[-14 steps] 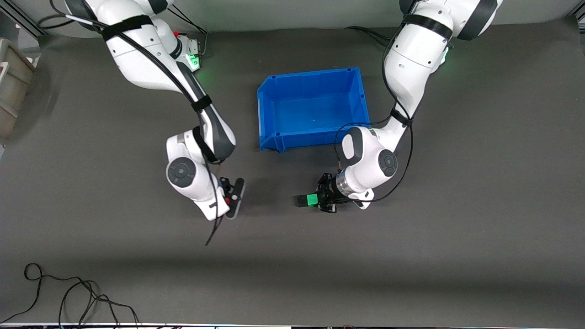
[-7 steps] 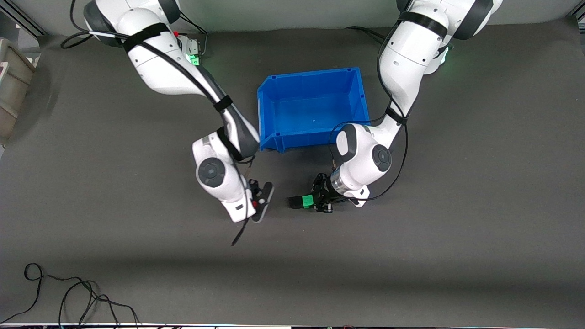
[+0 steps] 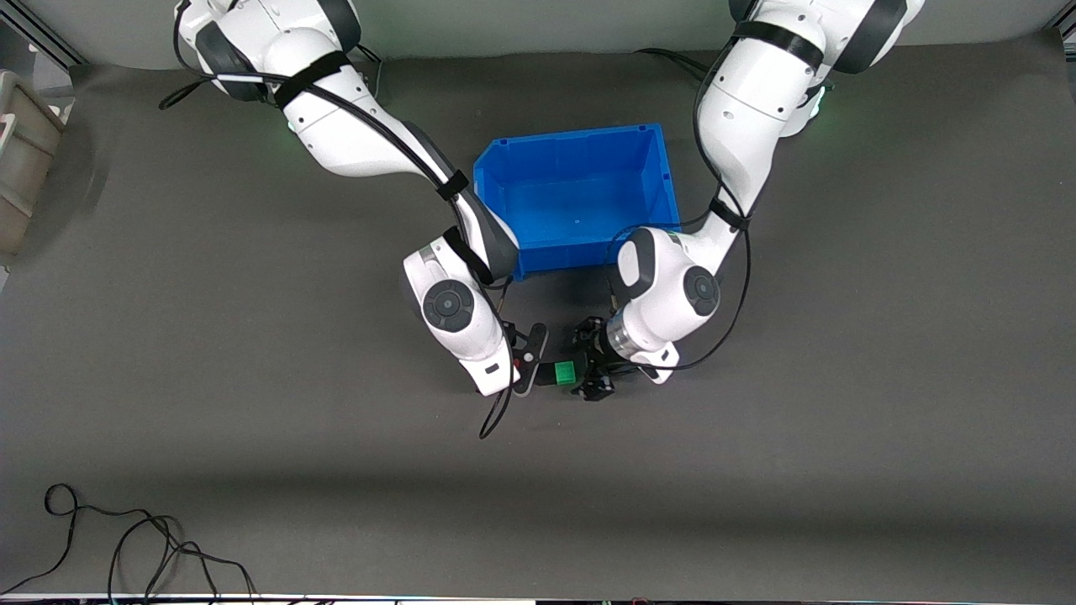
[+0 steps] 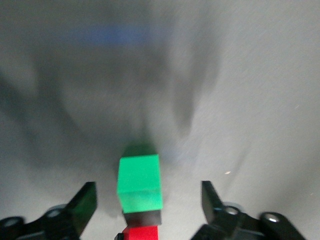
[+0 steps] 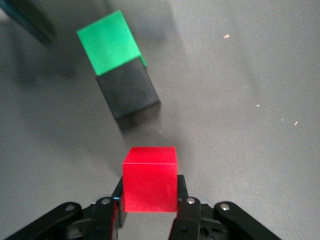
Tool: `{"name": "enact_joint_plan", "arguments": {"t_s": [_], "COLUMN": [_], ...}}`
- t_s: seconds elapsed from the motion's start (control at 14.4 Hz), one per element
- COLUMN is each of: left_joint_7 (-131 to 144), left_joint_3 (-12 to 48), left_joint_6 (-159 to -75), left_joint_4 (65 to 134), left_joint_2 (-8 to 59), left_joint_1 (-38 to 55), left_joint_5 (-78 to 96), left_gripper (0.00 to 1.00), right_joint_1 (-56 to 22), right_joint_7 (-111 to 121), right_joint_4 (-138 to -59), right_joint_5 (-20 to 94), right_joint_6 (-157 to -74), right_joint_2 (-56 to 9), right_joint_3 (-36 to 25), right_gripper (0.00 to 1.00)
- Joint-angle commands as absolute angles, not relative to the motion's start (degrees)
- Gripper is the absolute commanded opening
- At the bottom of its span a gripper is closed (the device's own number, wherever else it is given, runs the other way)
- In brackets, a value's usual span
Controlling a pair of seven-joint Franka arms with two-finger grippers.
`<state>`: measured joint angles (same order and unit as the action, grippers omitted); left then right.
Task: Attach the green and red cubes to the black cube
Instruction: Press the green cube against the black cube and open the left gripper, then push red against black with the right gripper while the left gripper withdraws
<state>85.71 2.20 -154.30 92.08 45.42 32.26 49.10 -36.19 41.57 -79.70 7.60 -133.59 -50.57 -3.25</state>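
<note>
I need to let go of the red cube with my right gripper on the dark mat against the black cube's side (image 3: 535,379) (image 5: 146,119) opposite the green cube. The red cube is still just short of the black cube.
The green cube (image 3: 565,371) sits flush against the black cube (image 3: 548,372) on the dark mat, nearer the front camera than the blue bin. My left gripper (image 3: 582,367) is open. Its fingers stand wide on either side of the green cube (image 4: 140,182) without touching it. My right gripper (image 3: 530,363) is shut on the red cube (image 5: 150,185) and holds it just short of the black cube (image 5: 127,90), with a small gap between them. The green cube (image 5: 107,42) is on the black cube's face away from the red one. The left wrist view shows green, black (image 4: 143,217) and red (image 4: 142,233) in a line.
The empty blue bin (image 3: 504,168) stands farther from the front camera, between the two arms. A grey container (image 3: 21,151) sits at the table edge at the right arm's end. Loose cables (image 3: 126,546) lie near the front edge.
My right arm has swung toward the left arm's end, bringing the red cube up close to the black cube. The left gripper and the green-black pair have shifted slightly toward the right arm.
</note>
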Motion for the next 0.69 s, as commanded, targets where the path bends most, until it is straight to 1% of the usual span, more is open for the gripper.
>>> {"name": "enact_joint_plan", "arguments": {"t_s": [0.0, 0.14, 0.35, 0.62], "left_joint_7": [81.58, 77.54, 71.47, 63.57], "left_joint_3": [2.11, 2.02, 2.02, 2.02], "left_joint_6": [-147.41, -142.50, -131.35, -117.10], "left_joint_4": [91.14, 91.23, 91.32, 91.23], "left_joint_2": [43.60, 41.93, 38.86, 34.73], "left_joint_1": [27.00, 22.79, 15.06, 5.65], "left_joint_5": [48.16, 48.16, 45.45, 35.71], "left_gripper": [1.00, 1.00, 1.00, 1.00], "right_joint_1": [-36.21, -37.61, -38.23, -38.23], "right_joint_7": [41.31, 41.31, 41.40, 42.10], "right_joint_4": [-76.56, -74.45, -74.09, -74.00], "right_joint_5": [4.41, 3.43, 3.34, 3.25], "right_joint_6": [-132.27, -132.28, -132.28, -132.36], "right_joint_2": [-52.38, -53.61, -53.96, -54.05], "right_joint_3": [-3.43, -3.43, -3.43, -3.43], "right_gripper": [0.00, 0.00, 0.00, 0.00]}}
